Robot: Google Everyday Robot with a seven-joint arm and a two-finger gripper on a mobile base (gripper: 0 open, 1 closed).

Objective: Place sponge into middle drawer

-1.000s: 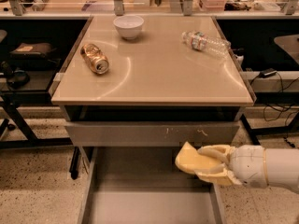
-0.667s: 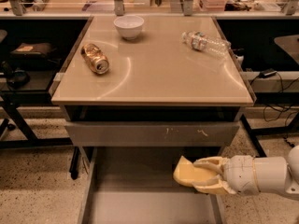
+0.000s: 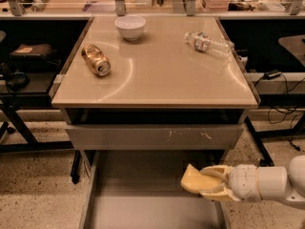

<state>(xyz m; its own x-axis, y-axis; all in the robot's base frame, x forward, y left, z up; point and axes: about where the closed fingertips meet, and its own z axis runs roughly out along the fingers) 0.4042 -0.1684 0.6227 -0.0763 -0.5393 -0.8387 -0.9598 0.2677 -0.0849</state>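
Next, I release the sponge on the middle drawer's bottom (image 3: 175, 192), slightly in from the drawer's side nearest my arm.
The pale yellow sponge (image 3: 192, 180) is held in my gripper (image 3: 204, 182), which reaches in from the lower right on a white arm. The beige fingers (image 3: 215, 171) are shut on the sponge. The sponge hangs over the right side of the open middle drawer (image 3: 143, 202), a wide shallow grey metal drawer pulled out below the table. The sponge is a little above the drawer floor, near the right wall.
Above the open drawer is a shut grey drawer front (image 3: 152, 136) with white scuff marks. On the beige table top (image 3: 157, 75) lie a can (image 3: 96, 59) on its side, a white bowl (image 3: 130, 26) and a plastic bottle (image 3: 208, 43). Black shelving and cables stand on both sides.
My gripper has moved down and slightly left with the sponge, lower over the open drawer. The things on the table have not moved.
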